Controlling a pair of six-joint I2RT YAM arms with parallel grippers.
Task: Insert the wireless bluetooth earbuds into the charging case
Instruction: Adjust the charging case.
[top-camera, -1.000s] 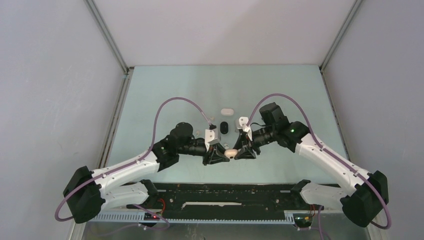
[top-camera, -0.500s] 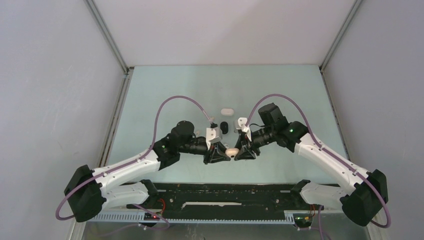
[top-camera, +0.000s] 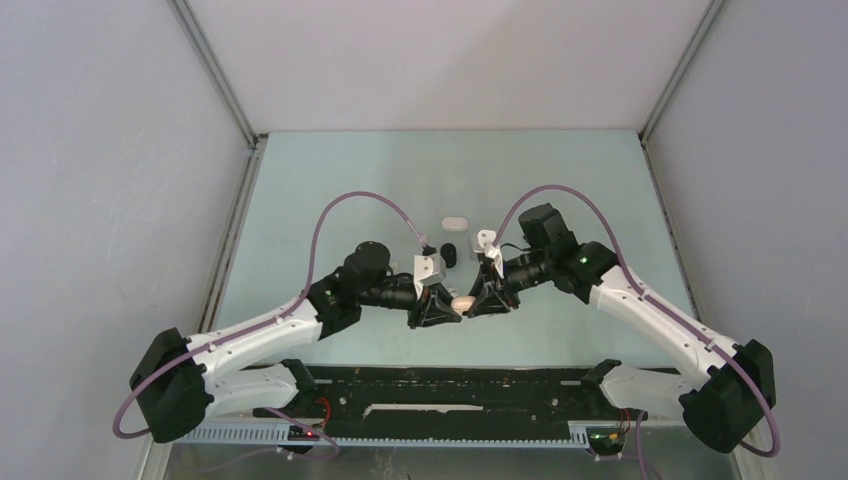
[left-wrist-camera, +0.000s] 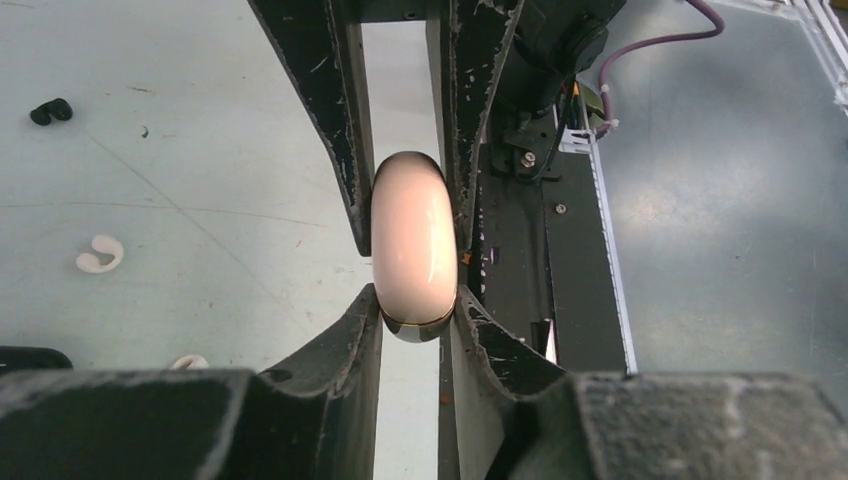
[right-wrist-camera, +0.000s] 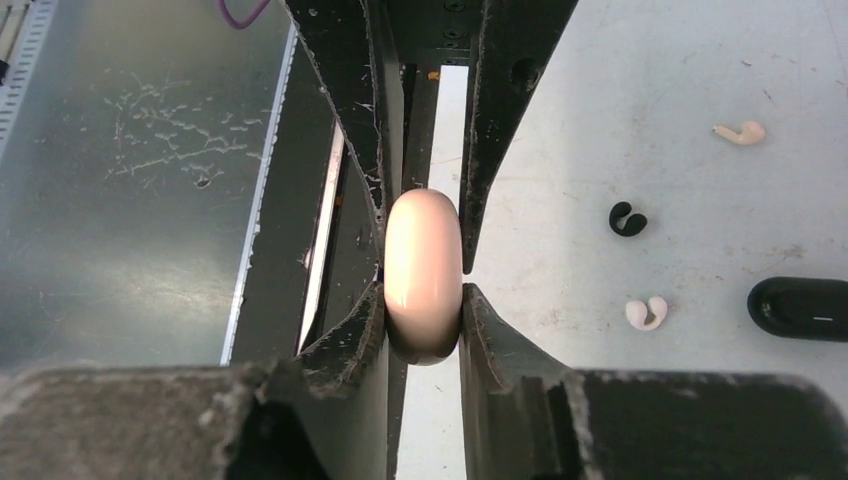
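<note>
The fingers of my left gripper overlap the beige case's gold seam, so I will open that gripper and take only the case's base (left-wrist-camera: 417, 333) before the case's lid opens.
A beige pebble-shaped charging case (top-camera: 461, 301) hangs closed between both grippers, above the table. My left gripper (left-wrist-camera: 415, 300) is shut on one end of the beige case (left-wrist-camera: 413, 243). My right gripper (right-wrist-camera: 422, 305) is shut on the other end of the case (right-wrist-camera: 423, 270). Loose earbuds lie on the table: a black one (right-wrist-camera: 627, 219), a white one (right-wrist-camera: 646, 313) and a beige one (right-wrist-camera: 740, 132) in the right wrist view. The left wrist view shows a black one (left-wrist-camera: 50, 110) and a white one (left-wrist-camera: 100, 254).
A black case (top-camera: 449, 254) lies just beyond the grippers and shows in the right wrist view (right-wrist-camera: 800, 308). A white case (top-camera: 456, 221) lies farther back. The black rail (top-camera: 450, 390) runs along the near table edge.
Both grippers have stayed in place, with the beige case between them. The right gripper has closed on the case; the left grip is unchanged.
</note>
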